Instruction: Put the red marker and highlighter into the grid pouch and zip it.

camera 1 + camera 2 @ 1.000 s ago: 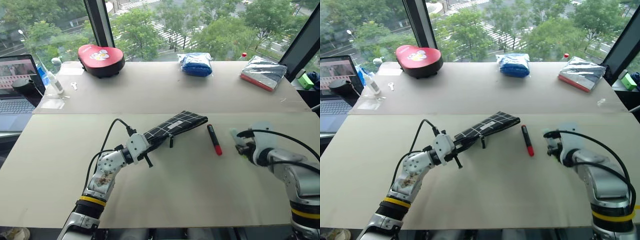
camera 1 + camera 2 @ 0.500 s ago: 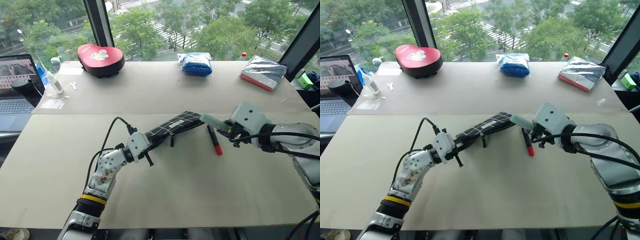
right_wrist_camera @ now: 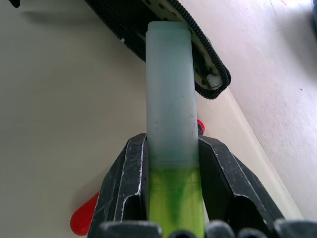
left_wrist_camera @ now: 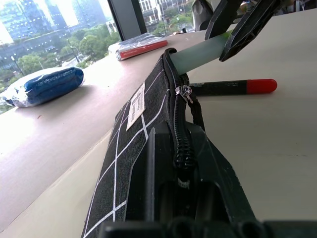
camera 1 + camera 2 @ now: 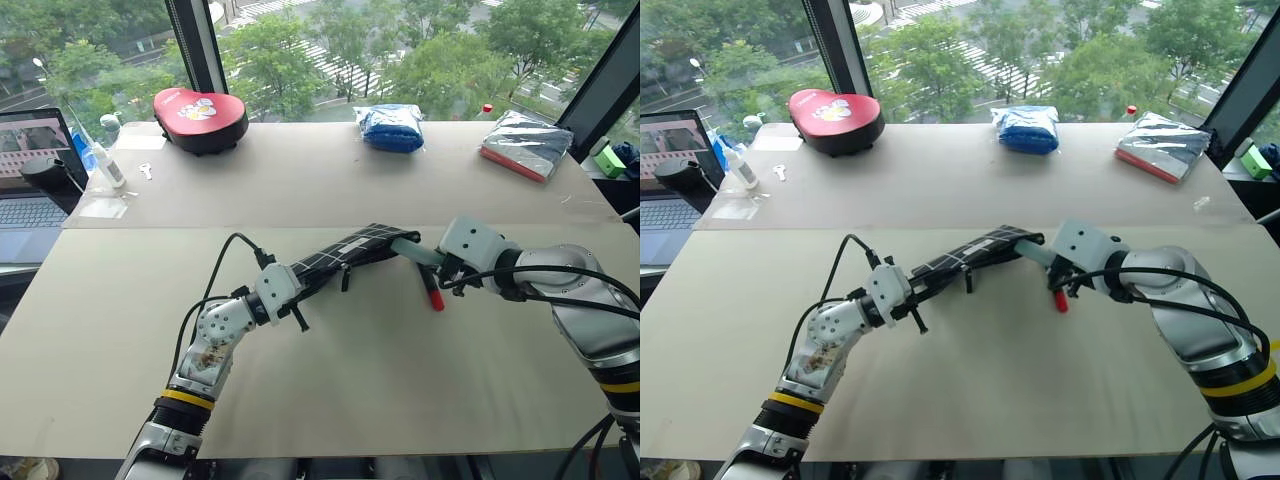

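Note:
Next, I release the highlighter from my right gripper inside the grid pouch [image 5: 382,245] [image 3: 171,29], just within the open zipper at its far end.
The grid pouch [image 5: 352,250] stands on edge on the table, zipper upward, and my left gripper [image 5: 300,283] is shut on its near end. My right gripper [image 5: 441,264] is shut on the highlighter [image 5: 413,249], clamped at its green part [image 3: 176,198]. The highlighter's pale end [image 3: 168,59] touches the zipper edge at the pouch's far end [image 3: 208,64]; I cannot tell if it is inside. Just beyond the pouch, the red marker [image 4: 233,88] lies flat on the table, partly under my right gripper [image 5: 1058,272].
On the far table stand a red rounded case [image 5: 202,118], a blue bag [image 5: 392,127] and a striped packet [image 5: 527,145]. A laptop [image 5: 30,185] and a small bottle [image 5: 108,165] sit at the far left. A seam separates the two tabletops.
My right gripper has swung left and rolled over, carrying the highlighter from the right of the marker up to the pouch's far end. The left arm and pouch have stayed put.

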